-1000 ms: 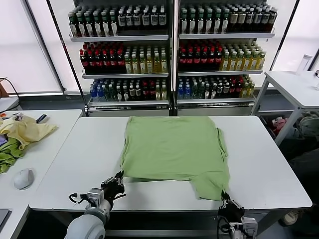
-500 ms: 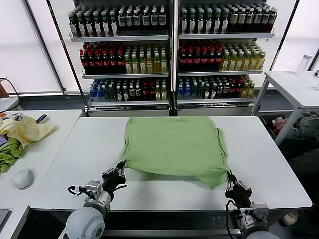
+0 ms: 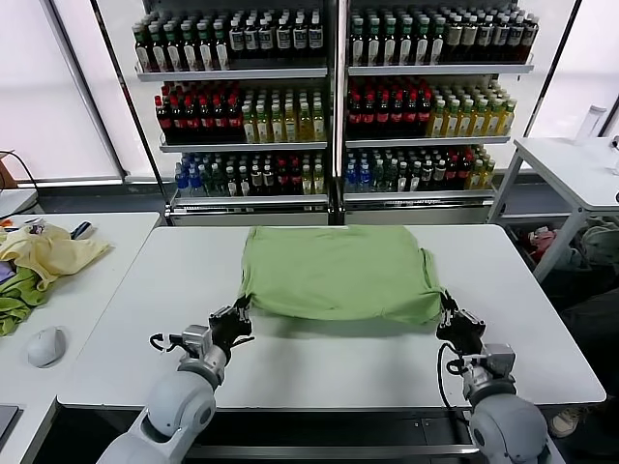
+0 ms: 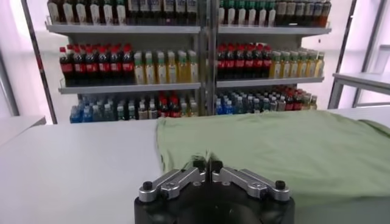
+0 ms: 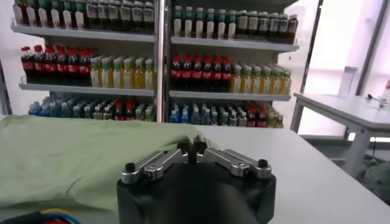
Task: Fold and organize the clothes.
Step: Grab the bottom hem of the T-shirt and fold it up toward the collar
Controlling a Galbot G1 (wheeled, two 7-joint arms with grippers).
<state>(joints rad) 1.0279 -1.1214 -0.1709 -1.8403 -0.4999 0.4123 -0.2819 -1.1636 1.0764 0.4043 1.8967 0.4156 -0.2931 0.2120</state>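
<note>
The shirt's far end lies at the table's far edge, so both my grippers should lower the shirt's near corners, retake the shirt's near edge (image 3: 255, 305) and drag the shirt closer.
The light green polo shirt (image 3: 338, 271) lies on the white table (image 3: 319, 362), its near part doubled back over the rest; no print shows. My left gripper (image 3: 239, 311) is shut on the shirt's near left corner, with the cloth (image 4: 286, 152) stretching away in the left wrist view beyond the gripper (image 4: 207, 162). My right gripper (image 3: 447, 307) is shut on the near right corner; the right wrist view shows the gripper (image 5: 191, 146) with the cloth (image 5: 73, 155) beside it. Both corners are lifted a little off the table.
A shelf of bottles (image 3: 329, 106) stands behind the table. A side table at left holds a pale yellow garment (image 3: 48, 253), a darker green cloth (image 3: 17, 302) and a mouse (image 3: 45, 345). Another white table (image 3: 571, 169) stands at the right rear.
Both grippers have carried the shirt's near edge away from me, over the rest of the shirt. The visible cloth is shorter front to back, and more bare table shows at the front.
</note>
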